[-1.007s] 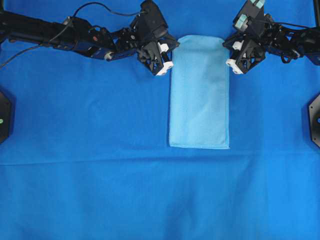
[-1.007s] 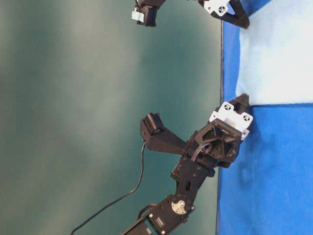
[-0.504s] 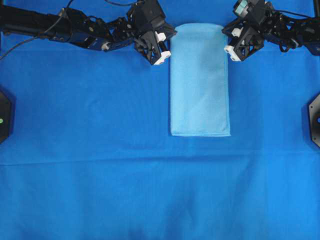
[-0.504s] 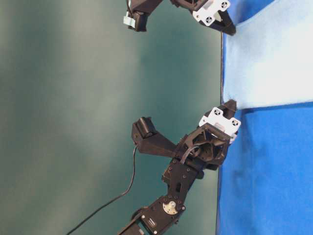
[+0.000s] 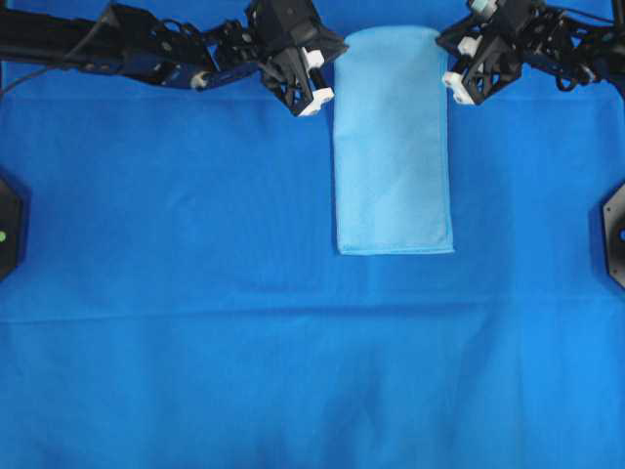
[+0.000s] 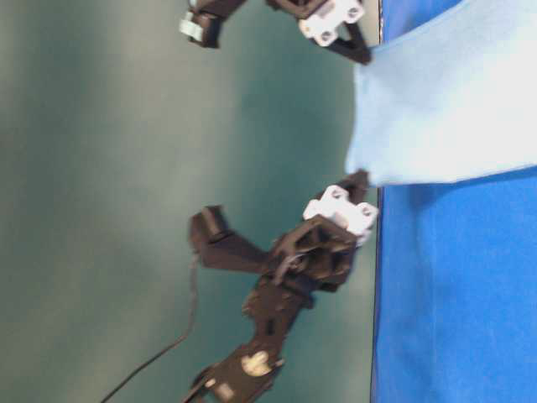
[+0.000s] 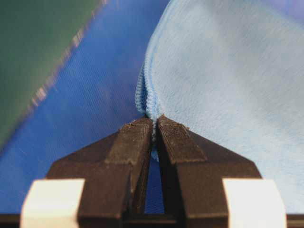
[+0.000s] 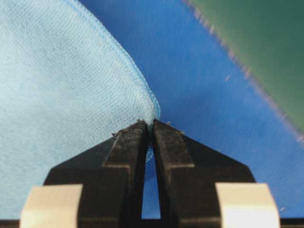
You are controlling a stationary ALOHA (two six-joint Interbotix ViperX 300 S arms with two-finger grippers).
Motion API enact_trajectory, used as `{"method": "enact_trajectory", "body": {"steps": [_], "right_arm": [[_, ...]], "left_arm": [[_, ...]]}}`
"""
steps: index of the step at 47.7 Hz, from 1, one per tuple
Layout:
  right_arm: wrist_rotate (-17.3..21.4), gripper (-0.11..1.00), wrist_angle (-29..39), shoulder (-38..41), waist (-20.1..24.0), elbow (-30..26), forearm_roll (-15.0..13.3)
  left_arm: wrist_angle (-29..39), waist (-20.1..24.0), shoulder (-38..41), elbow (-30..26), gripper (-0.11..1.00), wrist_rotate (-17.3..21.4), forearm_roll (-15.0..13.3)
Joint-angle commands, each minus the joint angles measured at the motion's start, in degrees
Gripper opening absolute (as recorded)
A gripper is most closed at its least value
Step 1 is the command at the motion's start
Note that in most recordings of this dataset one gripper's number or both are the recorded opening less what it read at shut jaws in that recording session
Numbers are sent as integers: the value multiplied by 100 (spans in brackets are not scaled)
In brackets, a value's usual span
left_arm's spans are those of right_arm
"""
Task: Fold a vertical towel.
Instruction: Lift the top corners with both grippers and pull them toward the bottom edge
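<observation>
I should release the towel's far corner from my left gripper on top of the towel's near corner [image 5: 340, 237] along the same long side.
The towel [image 5: 395, 147] is a pale sky-blue rectangle lying lengthwise on the royal-blue cloth, its near edge flat and square. My left gripper [image 5: 340, 49] is shut on its far left corner, the stitched hem pinched between the black fingertips [image 7: 137, 137]. At the far right corner my right gripper [image 5: 441, 41] is shut on the hem in the same way, as the right wrist view shows [image 8: 151, 124]. From table level, the towel's far end [image 6: 445, 101] hangs lifted between the left gripper [image 6: 362, 178] and the right gripper [image 6: 362, 55].
A large royal-blue cloth [image 5: 293, 371] covers the table, with a crease across it below the towel. Black mounts sit at the left edge [image 5: 8, 225] and the right edge [image 5: 615, 234]. A dark green backdrop [image 6: 126, 168] lies beyond the far table edge.
Both grippers have moved toward the far edge and risen, pulling the towel with them. Its near edge has slid away from me, and its far end has lifted off the cloth.
</observation>
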Motion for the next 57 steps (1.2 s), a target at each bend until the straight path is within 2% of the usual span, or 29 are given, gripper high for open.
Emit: {"method": "enact_trajectory", "body": {"steps": [1,9,21,34,44,57], "right_arm": [[-9,6,35,-378,-18,9,-9],[35,6,123,-835,35,237,-9],[114,6,343,-1652,413,729,79],[457,6,861,-2347,1301,1274,176],[896,6,1081,-2408,2065,1424,193],[1327,6,1063,-1960,2716,1441,193]], "left_arm": [[9,-53,-448,26,3,132,18],[9,-220,-809,220,3,264,18],[9,-571,-1099,589,3,422,18],[18,-1160,-1257,1028,3,396,9],[26,-1626,-1257,1213,3,167,18],[35,-2083,-958,1248,3,62,9]]}}
